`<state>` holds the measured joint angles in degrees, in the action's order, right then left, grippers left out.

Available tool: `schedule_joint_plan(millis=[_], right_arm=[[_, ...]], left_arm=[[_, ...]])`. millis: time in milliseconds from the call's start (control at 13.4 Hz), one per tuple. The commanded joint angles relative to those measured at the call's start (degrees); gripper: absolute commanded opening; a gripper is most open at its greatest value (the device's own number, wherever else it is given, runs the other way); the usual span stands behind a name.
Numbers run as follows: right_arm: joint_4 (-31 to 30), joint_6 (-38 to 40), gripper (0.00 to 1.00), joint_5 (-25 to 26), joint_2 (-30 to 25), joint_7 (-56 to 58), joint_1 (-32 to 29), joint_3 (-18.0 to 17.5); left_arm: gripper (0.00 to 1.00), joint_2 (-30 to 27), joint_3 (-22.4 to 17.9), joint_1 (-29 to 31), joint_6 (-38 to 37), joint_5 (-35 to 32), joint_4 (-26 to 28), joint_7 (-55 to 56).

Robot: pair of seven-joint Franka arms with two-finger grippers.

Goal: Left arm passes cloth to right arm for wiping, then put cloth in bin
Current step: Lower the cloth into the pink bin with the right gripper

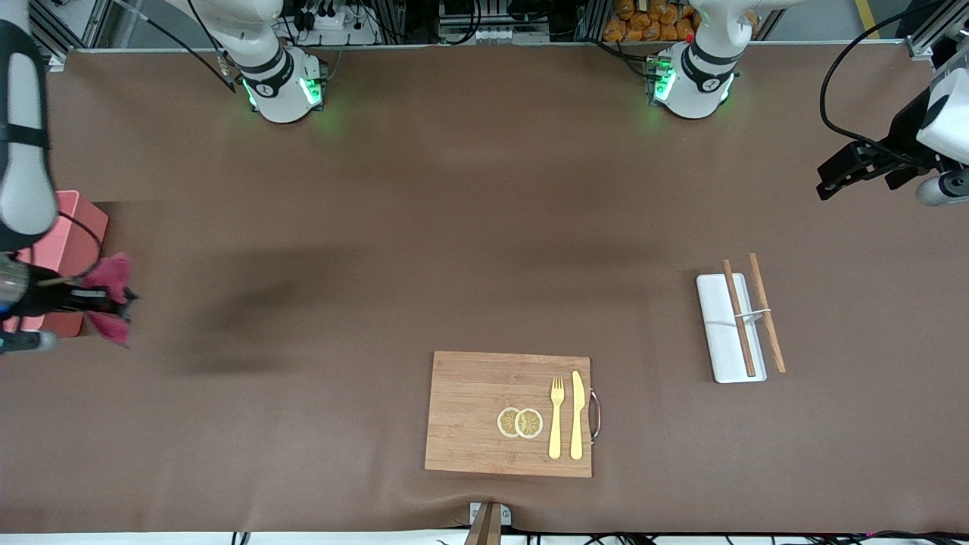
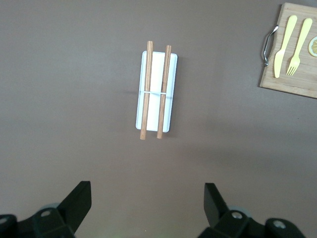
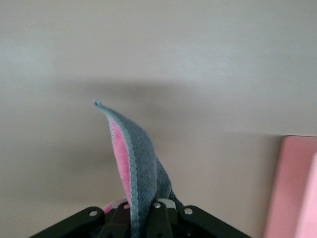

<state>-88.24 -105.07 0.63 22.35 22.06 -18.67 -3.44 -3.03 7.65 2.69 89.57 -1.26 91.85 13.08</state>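
The robot's right gripper will release the cloth inside the pink bin (image 1: 41, 268), close to its side facing the cutting board. The cloth now hangs beside the bin.
My right gripper (image 1: 97, 300) is shut on the cloth (image 1: 110, 297), which hangs magenta-red and dark grey over the table right beside the pink bin (image 1: 72, 231) at the right arm's end. In the right wrist view the cloth (image 3: 136, 153) stands up from between the closed fingers of the right gripper (image 3: 143, 212), and the bin's wall (image 3: 297, 183) shows at the edge. My left gripper (image 1: 852, 170) is open and empty, held high at the left arm's end of the table. In the left wrist view the left gripper (image 2: 147, 192) has its fingers (image 2: 79, 199) spread wide over bare table.
A white rack (image 1: 719, 333) with two raised wooden bars (image 1: 738, 318) lies toward the left arm's end; it also shows in the left wrist view (image 2: 156, 79). A wooden cutting board (image 1: 469, 409) with a fork (image 1: 556, 416), a knife (image 1: 577, 412) and lemon slices (image 1: 520, 422) lies near the front camera.
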Motion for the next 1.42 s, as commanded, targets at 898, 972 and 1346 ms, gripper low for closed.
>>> schedule_joint_plan(millis=[898,972,1346], right_arm=[[4.1,-14.5,0.00,9.1,13.8,42.5,-25.8,-1.5],[4.1,-14.5,0.21,8.7,15.2,41.9,-25.9,-1.4],[3.9,-14.0,1.00,3.8,16.3,42.5,-27.7,-1.5]], left_arm=[[1.00,0.0,0.0,0.0,1.0,-0.9,0.4,-0.1],[1.00,0.0,0.0,0.0,1.0,-0.9,0.4,-0.1],[1.00,0.2,0.0,-0.2,1.6,-0.9,0.5,0.0]])
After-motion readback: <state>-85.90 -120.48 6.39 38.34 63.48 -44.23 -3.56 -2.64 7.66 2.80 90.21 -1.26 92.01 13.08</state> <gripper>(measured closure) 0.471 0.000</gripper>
